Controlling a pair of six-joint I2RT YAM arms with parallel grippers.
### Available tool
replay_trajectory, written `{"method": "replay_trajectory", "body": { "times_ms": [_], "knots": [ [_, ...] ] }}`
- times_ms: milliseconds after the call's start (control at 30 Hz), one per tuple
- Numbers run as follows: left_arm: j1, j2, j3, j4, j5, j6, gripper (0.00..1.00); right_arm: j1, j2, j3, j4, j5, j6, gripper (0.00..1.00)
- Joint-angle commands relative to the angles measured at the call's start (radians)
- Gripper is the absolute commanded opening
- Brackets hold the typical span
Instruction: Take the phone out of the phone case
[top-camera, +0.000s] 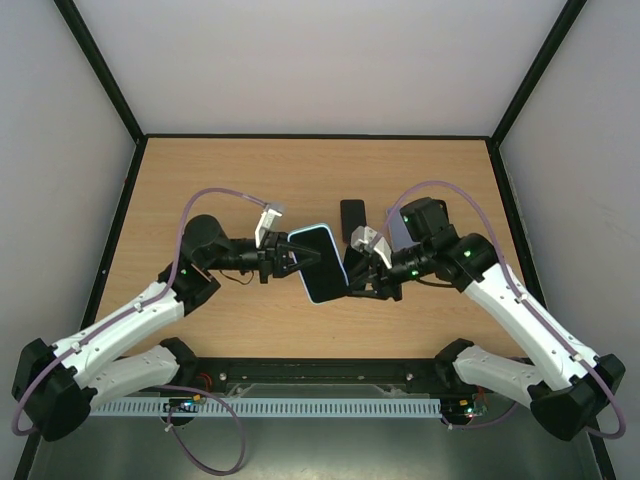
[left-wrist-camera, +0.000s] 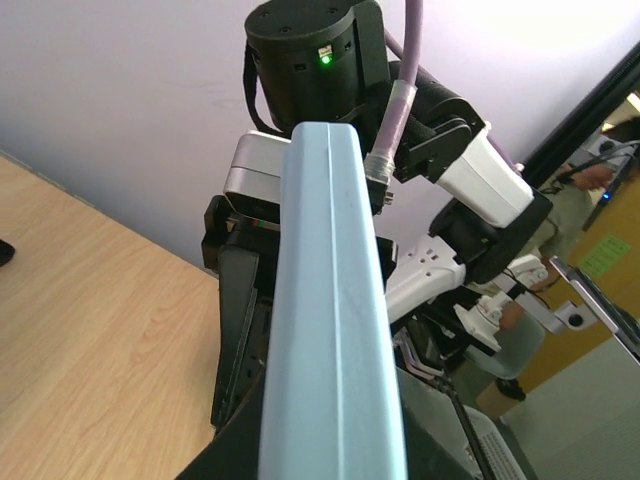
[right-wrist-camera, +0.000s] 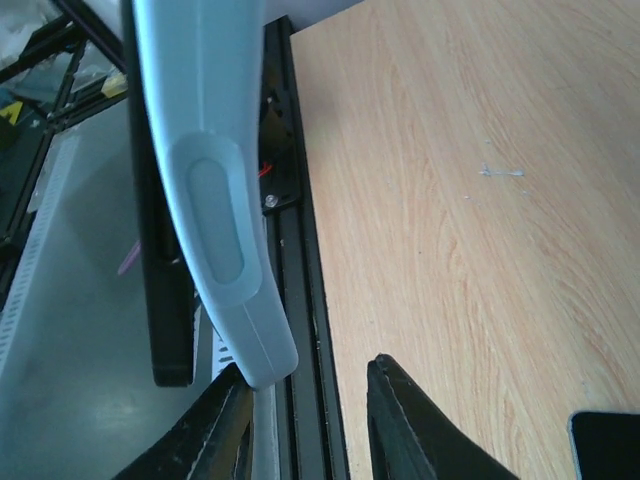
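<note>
My open right gripper has the light blue case's corner off-centre in it, so it should center itself and close on the case's edge (right-wrist-camera: 232, 290) before my left gripper lets go.
The phone in its light blue case (top-camera: 320, 262) is held up off the table at the centre, between the two arms. My left gripper (top-camera: 292, 258) is shut on the case's left edge. In the left wrist view the case's blue edge (left-wrist-camera: 330, 320) fills the middle and hides the fingertips. My right gripper (top-camera: 353, 272) is at the case's right edge and open. In the right wrist view its fingers (right-wrist-camera: 410, 430) stand apart, and the case's corner (right-wrist-camera: 225, 300) rests against the left one. The phone's screen is visible in the top view.
A black phone-like slab (top-camera: 352, 214) lies flat on the wooden table (top-camera: 230, 190) just behind the grippers, with a grey one (top-camera: 398, 226) beside it under the right arm. A black frame rail (top-camera: 330, 372) runs along the near edge.
</note>
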Motion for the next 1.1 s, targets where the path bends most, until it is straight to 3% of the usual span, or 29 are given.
{"method": "replay_trajectory", "body": {
  "times_ms": [0,133,333,633,700,800,967,1067],
  "knots": [
    [-0.044,-0.013,0.060,0.081,0.140,-0.053,0.02,-0.066,0.038,0.069,0.210,0.109,0.074,0.30],
    [-0.061,-0.019,0.043,0.001,0.092,0.009,0.02,-0.082,0.033,0.091,0.231,-0.030,0.103,0.45],
    [-0.070,0.013,-0.026,0.068,0.048,-0.006,0.02,-0.082,0.006,0.044,0.372,-0.216,0.267,0.60],
    [-0.089,0.138,-0.040,0.132,0.044,-0.004,0.02,-0.081,0.016,0.051,0.536,-0.291,0.458,0.65],
    [-0.089,0.166,-0.028,0.134,0.045,-0.001,0.02,-0.081,0.020,0.051,0.525,-0.289,0.462,0.62],
    [-0.086,0.186,-0.002,0.120,0.031,0.005,0.02,-0.081,0.020,0.051,0.455,-0.253,0.415,0.49],
    [-0.058,0.203,0.067,0.035,-0.067,0.048,0.03,-0.081,0.016,0.070,0.258,-0.214,0.268,0.24],
    [-0.023,0.238,0.121,-0.038,-0.158,0.079,0.08,-0.081,-0.005,0.052,0.208,-0.231,0.245,0.06]
  ]
}}
